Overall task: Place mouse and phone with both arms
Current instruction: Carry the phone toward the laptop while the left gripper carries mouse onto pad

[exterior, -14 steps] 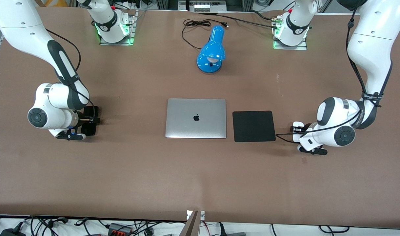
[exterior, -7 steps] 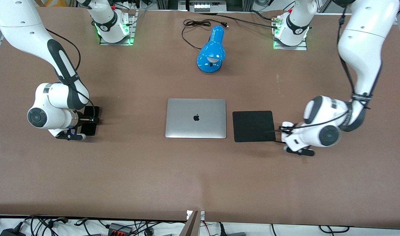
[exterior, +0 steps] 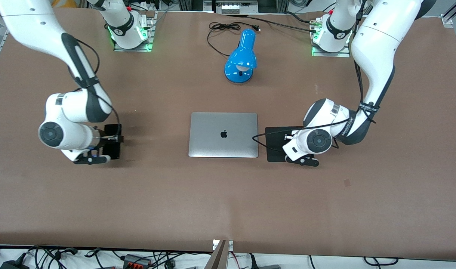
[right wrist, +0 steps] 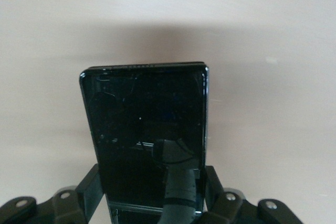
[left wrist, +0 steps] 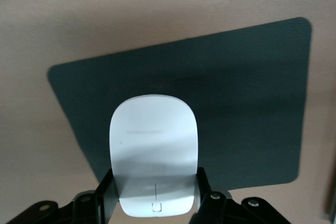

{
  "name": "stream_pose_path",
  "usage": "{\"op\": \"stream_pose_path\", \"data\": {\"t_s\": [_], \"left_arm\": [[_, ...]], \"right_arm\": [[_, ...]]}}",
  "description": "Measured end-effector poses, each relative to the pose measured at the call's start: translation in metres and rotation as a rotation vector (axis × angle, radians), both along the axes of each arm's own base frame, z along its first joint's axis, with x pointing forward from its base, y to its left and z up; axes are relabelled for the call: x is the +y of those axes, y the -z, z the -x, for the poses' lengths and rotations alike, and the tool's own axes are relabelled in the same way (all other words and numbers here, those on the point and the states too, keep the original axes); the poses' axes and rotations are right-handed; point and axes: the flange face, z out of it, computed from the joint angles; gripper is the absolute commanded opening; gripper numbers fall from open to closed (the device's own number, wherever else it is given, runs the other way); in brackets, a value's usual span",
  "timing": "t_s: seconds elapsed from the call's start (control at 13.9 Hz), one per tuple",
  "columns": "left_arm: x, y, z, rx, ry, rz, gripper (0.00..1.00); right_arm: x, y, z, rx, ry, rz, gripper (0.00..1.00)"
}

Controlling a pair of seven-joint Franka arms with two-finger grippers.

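Note:
My right gripper will release the black phone, now held over bare table, on the table (exterior: 170, 136) beside the silver laptop, opposite the mouse pad.
My left gripper (exterior: 289, 139) is shut on the white mouse (left wrist: 153, 150), its fingers (left wrist: 105, 192) against the mouse's two sides, and holds it over the square black mouse pad (exterior: 276, 134). The pad also shows in the left wrist view (left wrist: 252, 93). In the front view the wrist hides the mouse. My right gripper (exterior: 111, 139) is shut on the black phone (exterior: 114, 151) and holds it over bare table toward the right arm's end, apart from the laptop. In the right wrist view the phone (right wrist: 147, 124) sits between the fingers (right wrist: 89, 187).
A closed silver laptop (exterior: 223, 135) lies mid-table beside the mouse pad. A blue desk lamp (exterior: 241, 56) with its black cord (exterior: 222, 27) lies between the two arm bases. Bare brown table (exterior: 228, 201) spreads nearer the front camera.
My left gripper has carried the mouse from the bare table beside the pad to over the pad. My right gripper has shifted a little toward the laptop with the phone.

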Motion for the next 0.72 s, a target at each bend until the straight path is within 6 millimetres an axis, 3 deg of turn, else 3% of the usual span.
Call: {"op": "stream_pose_path", "data": {"t_s": [0.29, 0.58, 0.65, 0.72], "left_arm": [[0.000, 0.005, -0.004, -0.008, -0.045, 0.047, 0.32], [-0.003, 0.019, -0.003, -0.007, -0.057, 0.060, 0.32], [-0.004, 0.022, -0.003, -0.005, -0.057, 0.061, 0.40], [-0.004, 0.023, -0.002, -0.003, -0.057, 0.061, 0.63]], "right_arm": [[0.104, 0.021, 0.016, -0.012, 0.013, -0.045, 0.20], [0.168, 0.051, 0.039, -0.008, 0.029, -0.024, 0.20], [0.177, 0.052, 0.043, -0.006, 0.021, -0.023, 0.20], [0.182, 0.052, 0.045, -0.006, 0.014, -0.022, 0.20]]}}
